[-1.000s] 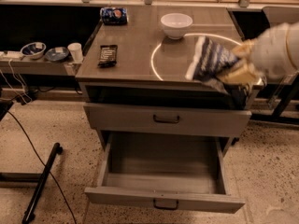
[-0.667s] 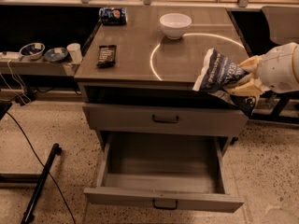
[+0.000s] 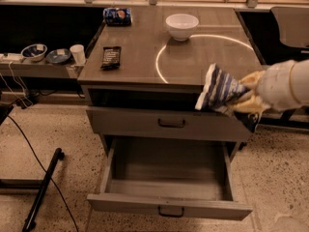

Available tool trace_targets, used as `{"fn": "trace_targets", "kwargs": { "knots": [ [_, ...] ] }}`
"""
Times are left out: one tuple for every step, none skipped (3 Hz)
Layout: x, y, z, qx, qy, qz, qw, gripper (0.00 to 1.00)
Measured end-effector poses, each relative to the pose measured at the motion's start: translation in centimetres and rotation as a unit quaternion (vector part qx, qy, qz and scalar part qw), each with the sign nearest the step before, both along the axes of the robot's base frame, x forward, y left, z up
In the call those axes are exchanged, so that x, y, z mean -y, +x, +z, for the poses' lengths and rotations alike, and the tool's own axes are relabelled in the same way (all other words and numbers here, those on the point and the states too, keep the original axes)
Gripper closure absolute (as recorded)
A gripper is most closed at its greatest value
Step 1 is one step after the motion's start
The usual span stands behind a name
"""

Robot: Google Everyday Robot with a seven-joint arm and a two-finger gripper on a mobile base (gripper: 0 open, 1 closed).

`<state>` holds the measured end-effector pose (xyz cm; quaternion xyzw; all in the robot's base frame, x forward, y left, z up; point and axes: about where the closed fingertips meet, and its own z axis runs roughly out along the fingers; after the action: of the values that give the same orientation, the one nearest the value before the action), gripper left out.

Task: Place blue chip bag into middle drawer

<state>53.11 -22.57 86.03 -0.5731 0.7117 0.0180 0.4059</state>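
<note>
I need to let go of the blue chip bag with my gripper in the open middle drawer (image 3: 187, 177), close behind the dark handle of the drawer's front panel.
The blue chip bag (image 3: 219, 88), dark blue foil with white stripes, hangs in the air at the counter's front right corner. My gripper (image 3: 245, 102) comes in from the right and is shut on the bag's right side, with its yellowish fingers (image 3: 251, 81) wrapped around it. The middle drawer (image 3: 169, 170) is pulled out wide below, with a plain grey inside and a low front panel (image 3: 169, 210) carrying a small dark handle. The bag is above and to the right of the drawer's opening, level with the counter's edge.
A taller-fronted closed drawer (image 3: 171, 123) sits above the open one. On the counter (image 3: 145, 62) are a white bowl (image 3: 181, 26), a black candy bar (image 3: 110, 57) and a small blue can (image 3: 118, 16). A side shelf with bowls and a cup (image 3: 77, 53) stands left. A black pole (image 3: 41, 187) lies on the floor.
My gripper has carried the bag forward off the countertop to its front right edge and lowered it a little. The drawer has stayed open and still.
</note>
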Motion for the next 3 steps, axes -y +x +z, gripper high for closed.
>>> {"fn": "trace_targets", "kwargs": {
  "knots": [
    [1.5, -2.0, -10.1, -0.015, -0.004, -0.017, 0.9997, 1.0],
    [1.8, -6.2, -21.5, -0.075, 0.006, -0.021, 0.9969, 1.0],
    [0.2, -6.7, -23.1, -0.083, 0.007, -0.003, 0.9966, 1.0]
  ]
}}
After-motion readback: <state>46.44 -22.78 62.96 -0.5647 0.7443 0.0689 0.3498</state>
